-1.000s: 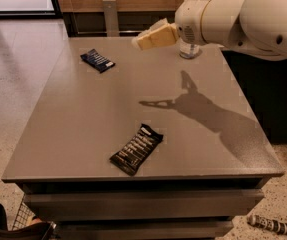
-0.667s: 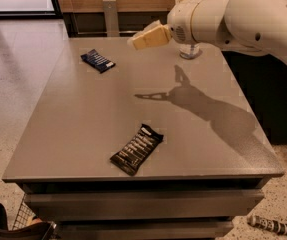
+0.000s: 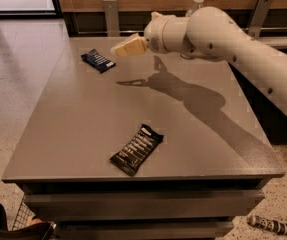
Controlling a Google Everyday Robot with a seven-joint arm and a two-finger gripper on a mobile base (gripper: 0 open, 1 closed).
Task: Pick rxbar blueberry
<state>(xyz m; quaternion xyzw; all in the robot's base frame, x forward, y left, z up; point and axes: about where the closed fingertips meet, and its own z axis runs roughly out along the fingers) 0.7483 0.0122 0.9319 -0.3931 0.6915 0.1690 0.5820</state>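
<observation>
Next, I close my gripper on the near end (image 3: pixel 103 64) of the rxbar blueberry, so the bar's far end sticks out past my fingers.
The rxbar blueberry (image 3: pixel 98 61) is a small dark navy bar with white lettering, lying flat near the far left of the grey table (image 3: pixel 83 124). My gripper (image 3: pixel 117 50) is at the end of the white arm, held above the table just to the right of that bar and pointing left toward it. It holds nothing that I can see. A longer black bar with white text (image 3: pixel 137 149) lies near the table's front edge.
A clear bottle with a white cap (image 3: pixel 197 0) stands at the table's far edge, mostly hidden behind my arm. A wooden wall and metal posts (image 3: pixel 111 15) run behind the table. Speckled floor lies to the left.
My arm and gripper have moved left across the far side of the table, closer to the navy bar. Both bars have stayed where they were.
</observation>
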